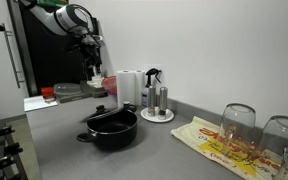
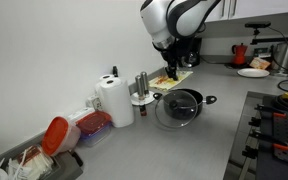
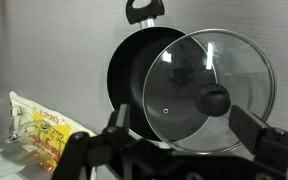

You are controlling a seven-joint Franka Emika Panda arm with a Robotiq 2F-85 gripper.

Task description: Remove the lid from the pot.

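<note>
The robot's gripper needs to next move to the glass lid's black knob (image 1: 100,108) (image 3: 213,100) and close there, because the lid can be lifted off the pot by it.
A black pot (image 1: 116,131) (image 2: 187,99) (image 3: 134,60) stands on the grey counter, with one handle at the top of the wrist view. Its glass lid (image 1: 104,113) (image 2: 172,113) (image 3: 189,70), which has a black knob (image 3: 216,100), sits off centre. It leans on the pot's rim, and its far side hangs over the counter. My gripper (image 1: 93,68) (image 2: 173,68) (image 3: 184,128) is open and empty. It hangs well above the pot and lid and touches neither.
A paper towel roll (image 1: 129,88) (image 2: 114,100) and shakers on a small plate (image 1: 157,103) (image 2: 141,90) stand by the wall. A printed cloth towel (image 1: 216,145) (image 3: 39,130) and drinking glasses (image 1: 237,122) lie beside the pot. A black rack (image 2: 279,130) borders the counter.
</note>
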